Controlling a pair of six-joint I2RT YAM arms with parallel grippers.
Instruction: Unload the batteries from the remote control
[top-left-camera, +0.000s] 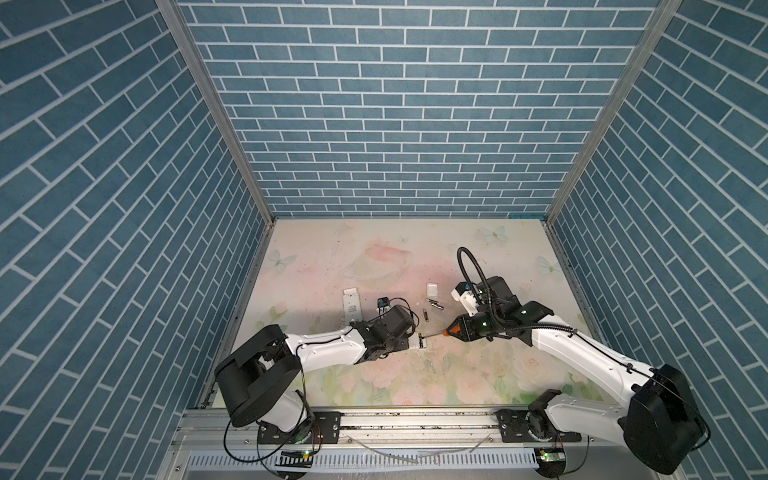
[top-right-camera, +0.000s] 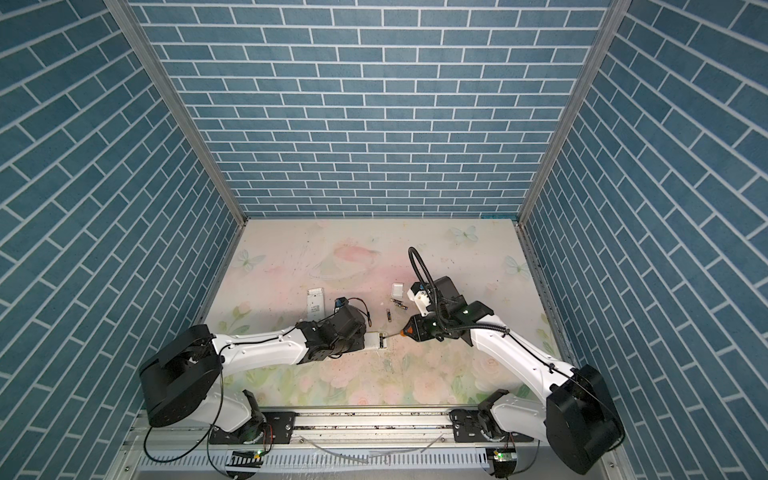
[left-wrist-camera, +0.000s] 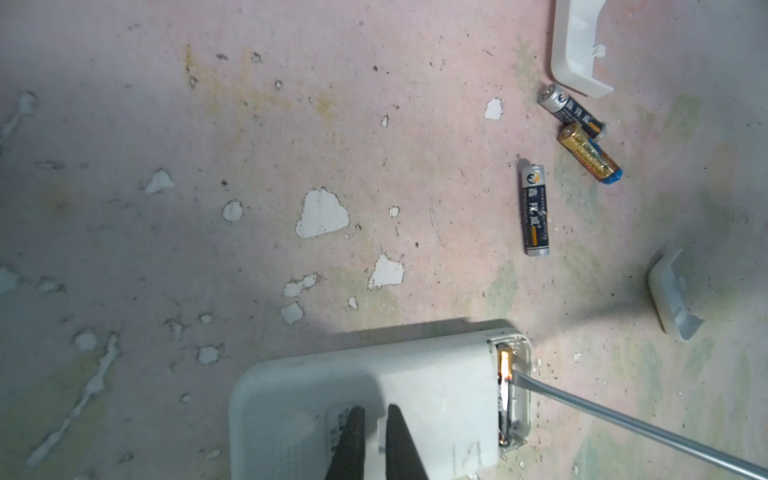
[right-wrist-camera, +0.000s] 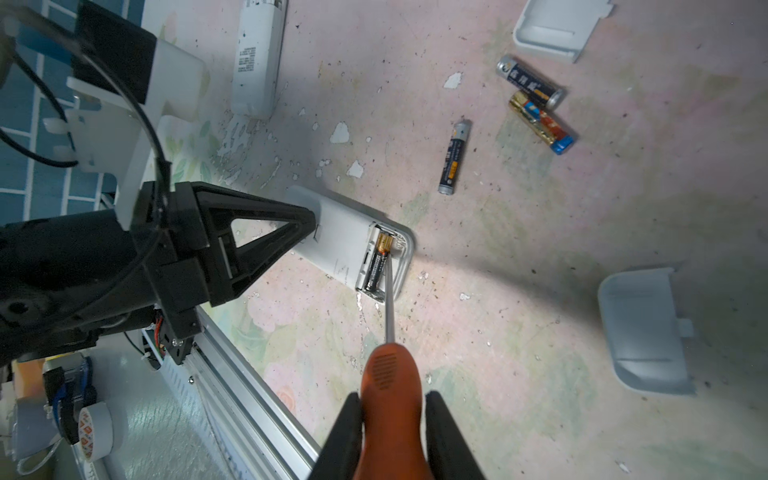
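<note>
The orange-handled screwdriver will go down from my right gripper onto the mat (top-left-camera: 439, 281) beside the white cover, past the battery pair.
The white remote control (right-wrist-camera: 345, 245) lies back-up on the floral mat, also seen in a top view (top-left-camera: 417, 341). Its end compartment is open, with one dark and gold battery (right-wrist-camera: 376, 266) inside. My left gripper (left-wrist-camera: 376, 411) is shut, with its tips pressed on the remote's back. My right gripper (right-wrist-camera: 392, 399) is shut on the orange-handled screwdriver (right-wrist-camera: 388, 374). The screwdriver's shaft (left-wrist-camera: 623, 419) reaches into the compartment beside that battery (left-wrist-camera: 504, 390). Three loose batteries lie on the mat beyond the remote: one alone (right-wrist-camera: 454, 158) and a pair (right-wrist-camera: 530, 82) (right-wrist-camera: 542, 122) that touch.
A second white remote (right-wrist-camera: 255, 58) lies behind my left arm. Two white covers rest on the mat, one past the battery pair (right-wrist-camera: 557, 25) and one nearer my right arm (right-wrist-camera: 642, 332). An aluminium rail (top-left-camera: 415, 419) runs along the front edge. Blue brick walls enclose three sides.
</note>
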